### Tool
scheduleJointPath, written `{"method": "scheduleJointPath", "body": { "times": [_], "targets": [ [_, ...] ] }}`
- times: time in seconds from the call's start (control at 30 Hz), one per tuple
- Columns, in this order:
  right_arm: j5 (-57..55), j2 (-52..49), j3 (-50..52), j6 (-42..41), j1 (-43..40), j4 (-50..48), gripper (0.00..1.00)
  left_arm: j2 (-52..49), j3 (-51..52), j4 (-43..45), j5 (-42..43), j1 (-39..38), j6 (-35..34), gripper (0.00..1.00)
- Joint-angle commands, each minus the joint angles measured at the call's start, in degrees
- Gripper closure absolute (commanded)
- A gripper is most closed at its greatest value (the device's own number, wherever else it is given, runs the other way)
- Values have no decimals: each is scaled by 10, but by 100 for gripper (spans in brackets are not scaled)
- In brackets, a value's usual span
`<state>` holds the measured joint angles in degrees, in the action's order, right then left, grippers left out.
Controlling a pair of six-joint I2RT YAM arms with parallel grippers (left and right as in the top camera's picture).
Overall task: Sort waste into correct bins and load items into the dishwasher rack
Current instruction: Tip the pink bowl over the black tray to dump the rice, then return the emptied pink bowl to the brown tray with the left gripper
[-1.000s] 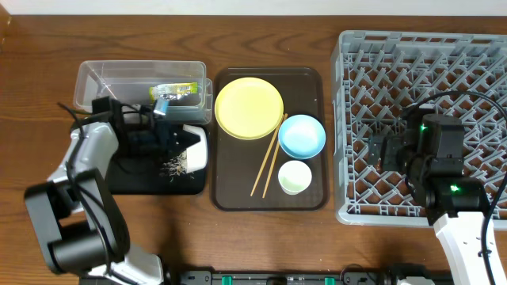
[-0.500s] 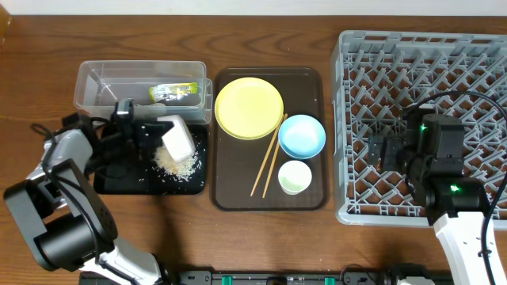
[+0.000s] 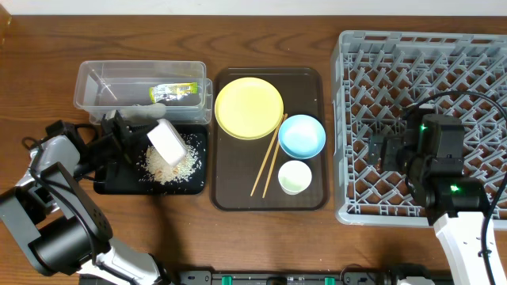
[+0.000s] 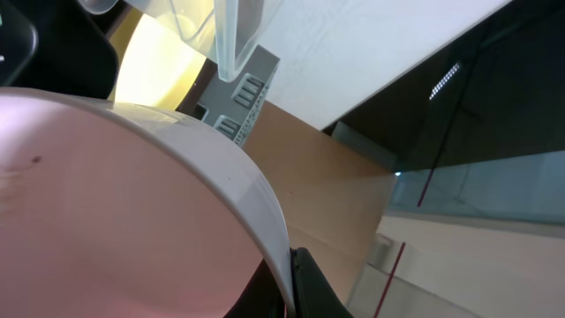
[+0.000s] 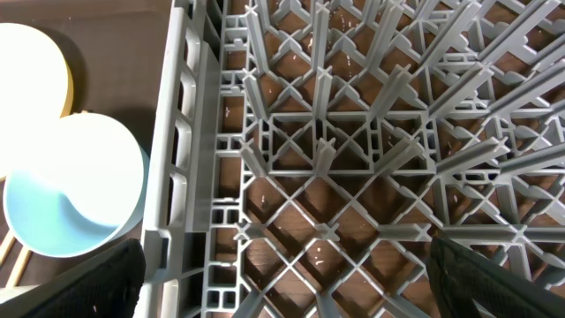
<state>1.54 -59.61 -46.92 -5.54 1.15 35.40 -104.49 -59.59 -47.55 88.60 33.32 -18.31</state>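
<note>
The robot's left gripper needs to release the pink bowl on the brown tray (image 3: 239, 162) in front of the yellow plate, next to the chopsticks.
My left gripper (image 3: 136, 136) is shut on the rim of the pink bowl (image 3: 167, 140) and holds it tipped over the shallow black tray (image 3: 111, 184). Whitish rice scraps (image 3: 168, 168) lie piled in that tray. In the left wrist view the pink bowl (image 4: 115, 212) fills the lower left of the frame, its rim pinched between the fingers. The green-yellow wrapper (image 3: 176, 91) lies in the clear tub (image 3: 103, 83). The yellow plate (image 3: 249, 108), light blue bowl (image 3: 301, 135), small cup (image 3: 295, 176) and chopsticks (image 3: 269, 155) sit on the brown tray (image 3: 238, 194). My right gripper (image 3: 379, 149) is open over the grey rack (image 3: 420, 47).
The rack's left wall (image 5: 181, 159) and lattice pegs fill the right wrist view, with the light blue bowl (image 5: 71, 190) at its left edge. Bare wooden table (image 3: 261, 24) runs along the back.
My left arm has swung left and lifted the pink bowl, tipping it. The rice has spilled into the black tray and the pile has grown. The right arm has not moved.
</note>
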Motion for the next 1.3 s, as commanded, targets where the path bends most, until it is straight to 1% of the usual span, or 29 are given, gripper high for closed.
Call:
{"method": "scheduleJointPath", "body": {
  "times": [0.0, 0.07, 0.13, 0.17, 0.2, 0.23, 0.33, 0.37, 0.53, 0.6, 0.67, 0.7, 0.83, 0.9, 0.93, 1.0, 1.13, 1.2, 1.27],
  "targets": [
    [0, 0, -11, 5, 0, 2, 1, -1, 2, 13, 15, 3, -7, 94],
    [0, 0, -11, 5, 0, 2, 1, 0, 2, 56, 16, 3, 63, 94],
    [0, 0, -11, 5, 0, 2, 1, 2, 2, 78, 15, 3, 185, 94],
    [0, 0, -11, 5, 0, 2, 1, 2, 2, 78, 15, 3, 222, 94],
    [0, 0, -11, 5, 0, 2, 1, 2, 2, 78, 15, 3, 235, 94],
    [0, 0, -11, 5, 0, 2, 1, 2, 2, 75, 15, 3, 224, 94],
    [0, 0, -11, 5, 0, 2, 1, 2, 2, 74, 15, 3, 162, 94],
    [0, 0, -11, 5, 0, 2, 1, 2, 2, 74, 15, 3, 154, 94],
    [0, 0, -11, 5, 0, 2, 1, 18, 2, 73, 16, -4, 163, 94],
    [0, 0, -11, 5, 0, 2, 1, 39, 2, 74, 15, -20, 177, 94],
    [0, 0, -11, 5, 0, 2, 1, 72, 1, 74, -11, -50, 178, 94],
    [0, 0, -11, 5, 0, 2, 1, 90, 1, 74, -42, -68, 178, 94],
    [0, 0, -11, 5, 0, 2, 1, 167, 1, 74, -251, -181, 162, 94],
    [0, 0, -11, 5, 0, 2, 1, 194, 1, 75, -371, -261, 163, 94],
    [0, 0, -11, 5, 0, 2, 1, 200, 1, 75, -413, -291, 163, 94],
    [0, 0, -11, 5, 0, 2, 1, 205, 1, 76, -519, -375, 163, 94],
    [0, 0, -11, 5, 0, 2, 1, 186, 1, 80, -674, -511, 162, 94],
    [0, 0, -11, 5, 0, 2, 1, 170, 1, 88, -725, -565, 153, 94],
    [0, 0, -11, 5, 0, 2, 1, 150, 1, 103, -751, -607, 147, 94]
  ]
}}
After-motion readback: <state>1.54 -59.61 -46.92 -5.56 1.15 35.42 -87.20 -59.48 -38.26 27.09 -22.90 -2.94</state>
